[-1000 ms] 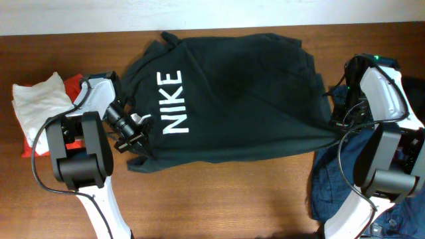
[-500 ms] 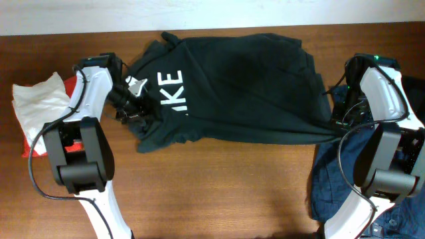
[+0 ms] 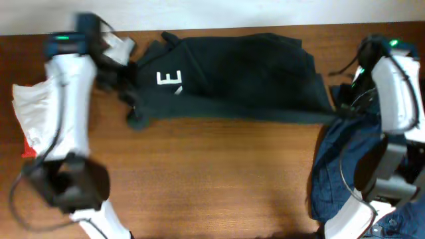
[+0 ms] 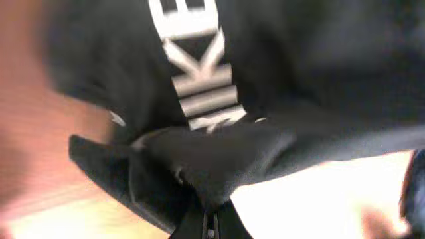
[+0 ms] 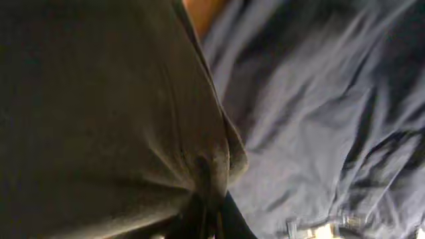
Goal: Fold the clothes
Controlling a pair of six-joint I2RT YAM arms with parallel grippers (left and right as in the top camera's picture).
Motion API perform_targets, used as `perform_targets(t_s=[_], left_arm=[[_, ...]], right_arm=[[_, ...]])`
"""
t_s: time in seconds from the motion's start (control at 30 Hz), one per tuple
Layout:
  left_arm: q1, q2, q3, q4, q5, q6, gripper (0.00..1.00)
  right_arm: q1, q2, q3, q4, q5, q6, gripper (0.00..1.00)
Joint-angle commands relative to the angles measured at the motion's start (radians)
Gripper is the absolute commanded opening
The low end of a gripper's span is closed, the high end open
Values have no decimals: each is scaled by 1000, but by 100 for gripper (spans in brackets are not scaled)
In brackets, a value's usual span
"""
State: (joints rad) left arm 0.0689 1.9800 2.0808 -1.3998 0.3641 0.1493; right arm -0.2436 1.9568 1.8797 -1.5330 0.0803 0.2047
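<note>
The shirt's cloth is bunched in my left gripper and a loose flap hangs past the fold, so I will lower the fold back open and take the shirt's side edge (image 3: 142, 66).
A black NIKE shirt (image 3: 239, 76) lies across the back of the table, its front edge held up in the air, hiding all but the E from above. My left gripper (image 3: 126, 89) is shut on the shirt's left edge; in the left wrist view (image 4: 211, 226) the pinched fabric (image 4: 212, 159) bunches above the fingers. My right gripper (image 3: 342, 106) is shut on the shirt's right edge; in the right wrist view (image 5: 206, 222) the dark cloth (image 5: 99, 113) fills the left side.
A blue denim garment (image 3: 339, 166) lies at the right edge, also in the right wrist view (image 5: 319, 113). A white cloth (image 3: 30, 109) over something red (image 3: 28, 147) sits at the far left. Brown tabletop (image 3: 212, 179) lies in front.
Both arms moved toward the back of the table, carrying the shirt's front edge over itself. The NIKE lettering went from fully shown to only an E.
</note>
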Motion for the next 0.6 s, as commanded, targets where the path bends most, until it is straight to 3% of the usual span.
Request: perform_targets(t_s=[0.0, 0.1, 0.23, 0.3, 0.4, 0.47, 0.57], left_arm=[[89, -188, 101, -8, 110, -6, 0], [204, -340, 131, 4, 191, -33, 0], [414, -475, 131, 55, 343, -97, 0], [446, -491, 131, 52, 352, -97, 0], [417, -475, 130, 53, 426, -97, 0], [311, -416, 130, 87, 419, -97, 0], [146, -256, 130, 282, 179, -97, 0]], right_arm=[[-7, -100, 254, -124, -29, -44, 4], [-6, -170, 435, -166, -127, -101, 4], [-6, -290, 479, -166, -129, -123, 4], [-6, -313, 479, -164, -128, -124, 4], [-5, -296, 478, -133, -127, -128, 4], [-5, -225, 478, -96, -165, -149, 4], [-3, -93, 478, 80, -208, -148, 4]])
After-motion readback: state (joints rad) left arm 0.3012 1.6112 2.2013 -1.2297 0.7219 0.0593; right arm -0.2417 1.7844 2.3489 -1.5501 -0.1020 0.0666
